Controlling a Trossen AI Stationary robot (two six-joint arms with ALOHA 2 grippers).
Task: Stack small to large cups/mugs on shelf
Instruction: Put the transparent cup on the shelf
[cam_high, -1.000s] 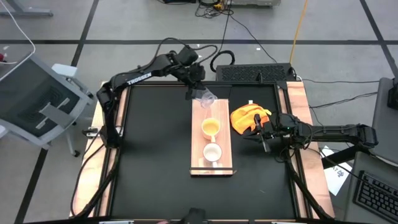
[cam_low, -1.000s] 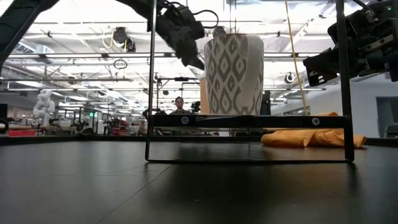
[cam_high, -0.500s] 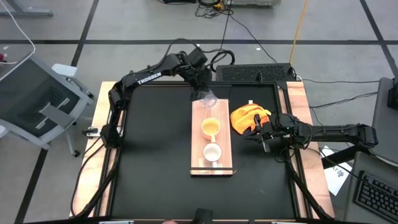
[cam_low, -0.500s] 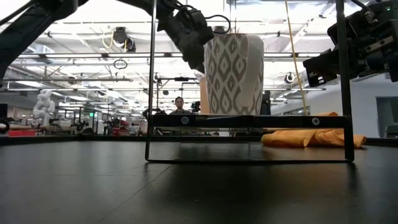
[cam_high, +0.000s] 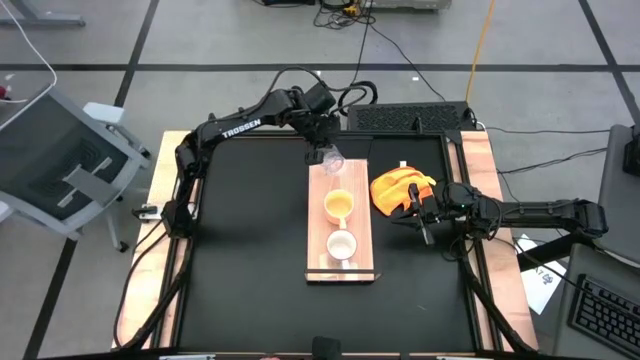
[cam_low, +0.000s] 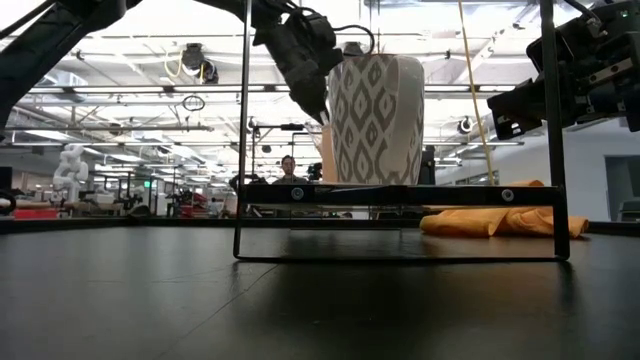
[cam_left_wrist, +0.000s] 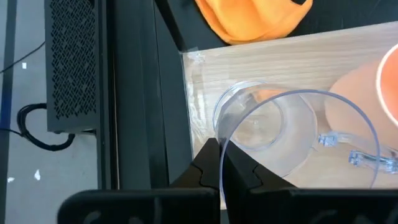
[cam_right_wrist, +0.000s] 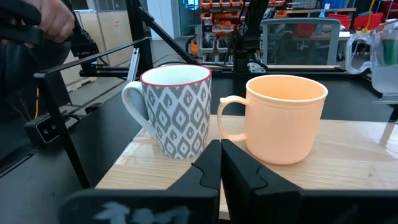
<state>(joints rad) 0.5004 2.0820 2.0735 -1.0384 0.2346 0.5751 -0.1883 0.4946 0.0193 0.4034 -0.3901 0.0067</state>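
Observation:
I will set the clear glass cup down with my left gripper on the shelf's far end (cam_high: 337, 174) (cam_left_wrist: 258, 127), just past the orange-yellow mug.
The clear glass cup (cam_high: 334, 158) is in my left gripper (cam_high: 326, 148) over the far end of the light wooden shelf (cam_high: 358, 185). It shows large in the left wrist view (cam_left_wrist: 273, 134), with its handle (cam_left_wrist: 357, 157) on the side toward the orange-yellow mug (cam_high: 338, 205). That mug stands mid-shelf and the white patterned mug (cam_high: 342, 244) stands near the shelf's near end. My right gripper (cam_high: 421, 218) is shut and empty at the table's right, beside the shelf, level with the mugs (cam_right_wrist: 177, 112). My left gripper pinches the glass cup's rim (cam_left_wrist: 219, 163) on the side opposite the handle, one finger inside the cup and one outside. The fingers come from above, slanting from the far left. The cup's base is over the shelf's far end; I cannot tell whether it touches.
An orange-yellow cloth (cam_high: 400, 187) lies on the table right of the shelf. The shelf sits raised on a black metal frame (cam_low: 400, 195). A keyboard (cam_high: 410, 117) lies beyond the right edge. A person's hand (cam_right_wrist: 53, 18) shows in the room beyond.
My left gripper has shifted a little toward the table's right with the glass cup, staying shut on it over the shelf's far end. The cup has moved only slightly. The mugs have not moved.

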